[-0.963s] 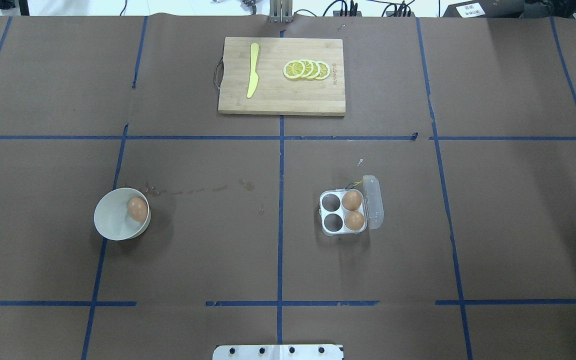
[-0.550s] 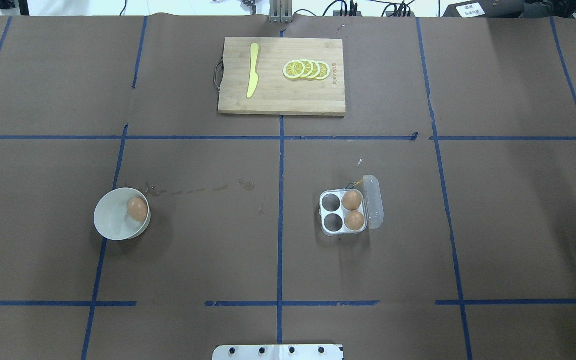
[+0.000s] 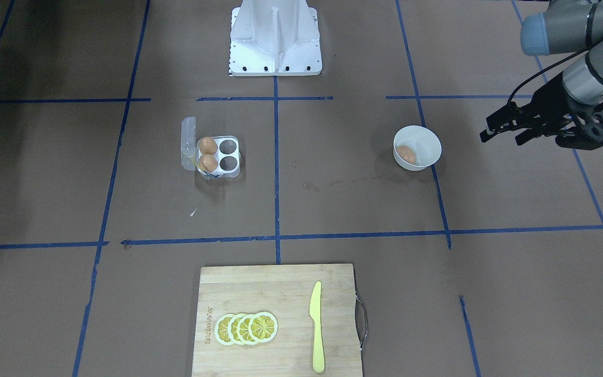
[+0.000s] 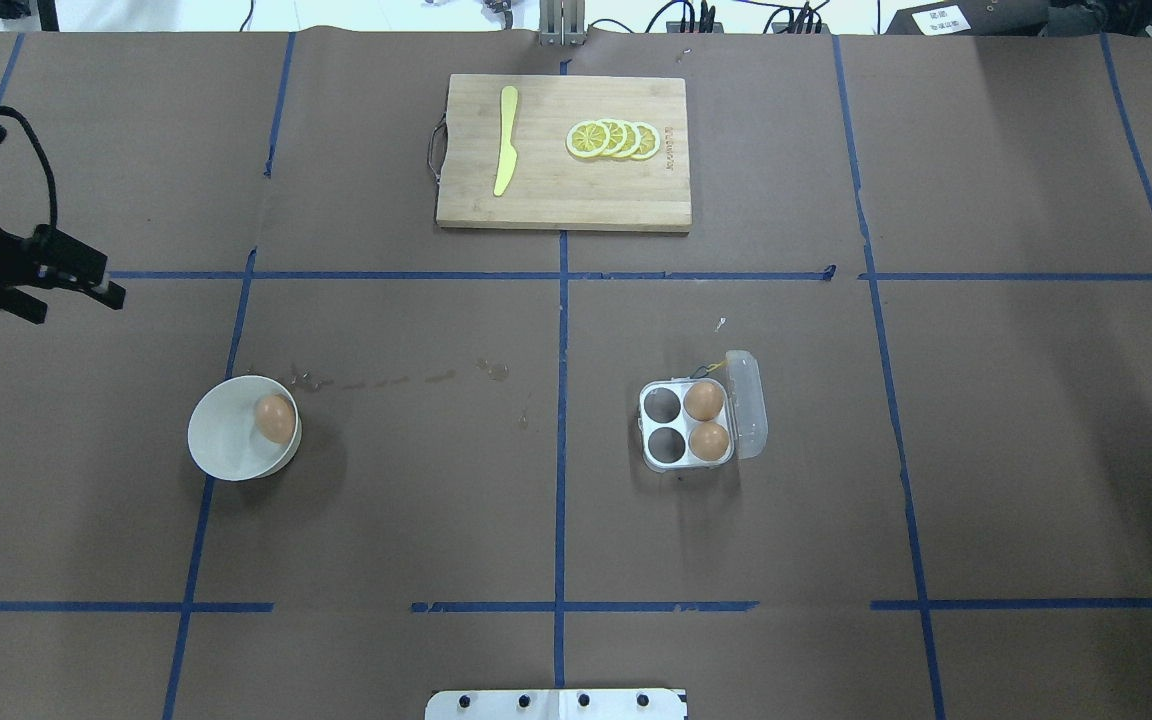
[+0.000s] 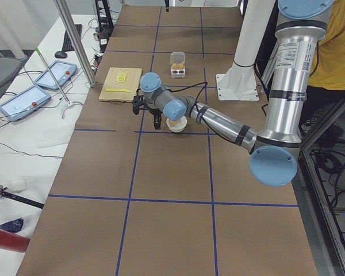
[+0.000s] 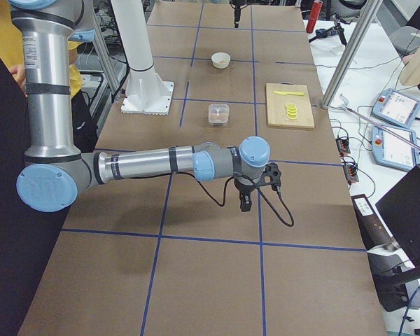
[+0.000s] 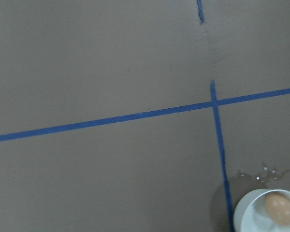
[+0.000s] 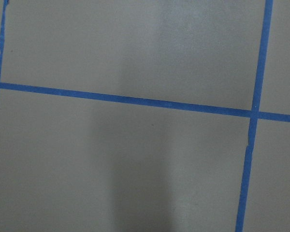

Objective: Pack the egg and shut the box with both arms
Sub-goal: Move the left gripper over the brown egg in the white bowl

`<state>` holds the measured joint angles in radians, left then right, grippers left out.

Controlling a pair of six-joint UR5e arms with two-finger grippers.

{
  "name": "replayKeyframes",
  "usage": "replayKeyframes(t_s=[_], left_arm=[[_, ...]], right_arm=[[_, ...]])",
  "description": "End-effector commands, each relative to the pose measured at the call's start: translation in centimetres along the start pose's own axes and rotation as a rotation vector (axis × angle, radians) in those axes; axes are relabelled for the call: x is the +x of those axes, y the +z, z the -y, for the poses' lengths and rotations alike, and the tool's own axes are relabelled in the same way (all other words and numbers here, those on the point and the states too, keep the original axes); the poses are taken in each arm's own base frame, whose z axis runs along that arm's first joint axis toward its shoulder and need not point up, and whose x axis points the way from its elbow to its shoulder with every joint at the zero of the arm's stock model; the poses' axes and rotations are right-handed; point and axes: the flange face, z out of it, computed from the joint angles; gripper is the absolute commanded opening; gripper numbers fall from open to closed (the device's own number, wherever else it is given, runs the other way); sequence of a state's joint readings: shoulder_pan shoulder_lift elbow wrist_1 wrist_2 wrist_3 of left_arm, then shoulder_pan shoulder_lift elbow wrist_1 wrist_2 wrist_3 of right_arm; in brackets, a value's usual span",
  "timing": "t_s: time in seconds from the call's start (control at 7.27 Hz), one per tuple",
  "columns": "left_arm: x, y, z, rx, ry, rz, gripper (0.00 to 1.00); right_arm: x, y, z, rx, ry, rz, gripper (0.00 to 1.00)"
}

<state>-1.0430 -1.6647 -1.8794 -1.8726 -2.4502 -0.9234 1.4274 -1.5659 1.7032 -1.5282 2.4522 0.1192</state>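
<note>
Next, I close my left gripper around the middle of the egg [image 3: 406, 154] [image 7: 280, 209] that lies in the round white bowl, because this egg still needs to be packed.
The egg [image 4: 275, 418] lies in a round white bowl [image 4: 211, 440], on the bowl's right side; it also shows in the front view [image 3: 406, 154] and the left wrist view [image 7: 279, 208]. The clear box [image 4: 663, 433] stands open right of centre, lid [image 4: 748, 405] tipped to its right, with two eggs [image 4: 704, 401] in its right cells and two left cells empty. My left gripper [image 4: 81, 308] is open and empty, above the table beyond and left of the bowl. My right gripper [image 6: 245, 203] shows only in the exterior right view and at the far top edge of the left view.
A wooden cutting board [image 4: 546, 205] lies at the far centre with a yellow knife [image 4: 506, 140] and lemon slices [image 4: 613, 139]. Blue tape lines grid the brown table. The white robot base [image 3: 275, 36] stands at the near edge.
My left gripper has come into the overhead view from the left edge; before it was out of view. The egg, bowl and box have not moved.
</note>
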Motion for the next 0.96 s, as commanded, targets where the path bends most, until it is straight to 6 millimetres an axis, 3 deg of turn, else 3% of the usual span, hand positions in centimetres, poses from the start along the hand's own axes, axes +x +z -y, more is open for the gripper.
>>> replayKeyframes(t_s=[0.0,0.28,0.83], left_arm=[[3.3,5.6,-2.6,-0.081,-0.123,-0.024,1.00],[7.8,9.4,-4.0,-0.103,-0.209,-0.006,0.93],[8.6,13.7,-3.5,-0.124,-0.215,0.039,0.85]], right_arm=[[-0.3,-0.1,0.3,0.003,-0.007,0.000,1.00],[-0.3,0.0,0.3,0.001,-0.003,0.000,1.00],[-0.3,-0.1,0.4,0.002,-0.004,0.000,1.00]])
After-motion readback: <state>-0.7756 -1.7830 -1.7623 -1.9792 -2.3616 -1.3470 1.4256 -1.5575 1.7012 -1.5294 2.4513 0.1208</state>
